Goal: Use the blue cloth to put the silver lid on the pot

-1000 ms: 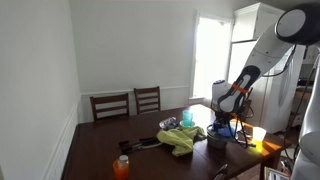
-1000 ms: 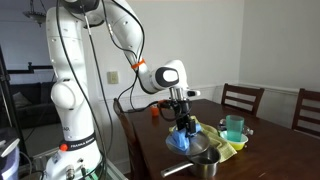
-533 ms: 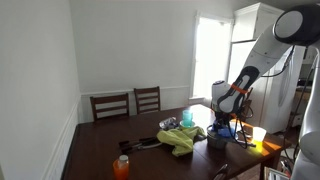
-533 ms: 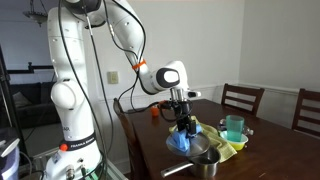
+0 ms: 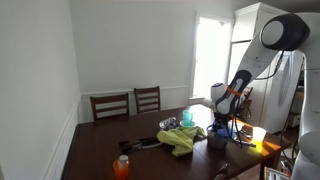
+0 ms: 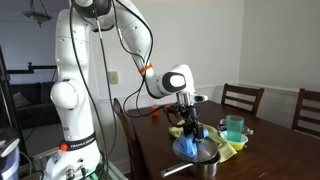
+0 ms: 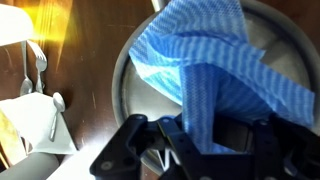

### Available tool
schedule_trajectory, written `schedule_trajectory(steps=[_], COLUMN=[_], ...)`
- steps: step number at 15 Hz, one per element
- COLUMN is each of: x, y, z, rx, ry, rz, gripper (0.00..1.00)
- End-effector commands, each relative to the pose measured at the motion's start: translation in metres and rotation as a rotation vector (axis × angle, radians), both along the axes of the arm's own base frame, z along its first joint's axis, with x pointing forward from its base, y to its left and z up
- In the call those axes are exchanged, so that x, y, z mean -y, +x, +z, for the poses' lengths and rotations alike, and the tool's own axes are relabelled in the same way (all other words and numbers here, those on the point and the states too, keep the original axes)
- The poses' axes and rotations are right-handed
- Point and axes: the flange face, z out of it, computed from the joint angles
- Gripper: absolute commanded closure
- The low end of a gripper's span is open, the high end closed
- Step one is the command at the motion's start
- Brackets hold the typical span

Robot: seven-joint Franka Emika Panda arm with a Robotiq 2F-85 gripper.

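The robot's gripper needs to let go of the blue cloth over the silver lid, on top of the rim of the pot [image 5: 219, 133].
My gripper [image 7: 200, 140] is shut on the blue cloth [image 7: 215, 60], which drapes over the round silver lid [image 7: 140, 85] below it. In an exterior view the gripper [image 6: 190, 128] holds the blue cloth [image 6: 188, 148] with the lid [image 6: 180, 152] hanging just beside and above the silver pot [image 6: 206, 164] at the table's near end. In an exterior view the gripper [image 5: 222, 118] and cloth [image 5: 221, 130] are over the dark pot [image 5: 216, 141]. The lid's knob is hidden under the cloth.
A yellow-green cloth [image 6: 222, 143] and a teal cup [image 6: 234, 127] lie behind the pot. An orange bottle [image 5: 121, 166] stands at the table's other end. Cutlery on a white napkin [image 7: 38, 105] lies beside the lid. Two chairs [image 5: 128, 103] stand at the far side.
The gripper has moved with the cloth and lid a little toward the pot and lower. The arm's upper links have shifted.
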Motion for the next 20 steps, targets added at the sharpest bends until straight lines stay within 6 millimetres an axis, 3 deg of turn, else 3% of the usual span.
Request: schedule_trajectory(steps=[1,10,18,20], x=[0.021,0.047,0.048,0.048], y=[0.005,0.013,0.025,0.025], z=[-0.011,-0.023,-0.027,-0.026], rx=[0.037,0.075,0.081,0.077], ry=[0.027,0.088,0.111,0.107], rz=[-0.007,-0.047,-0.044,-0.043], gripper=[1.0,1.0,1.0,0.74])
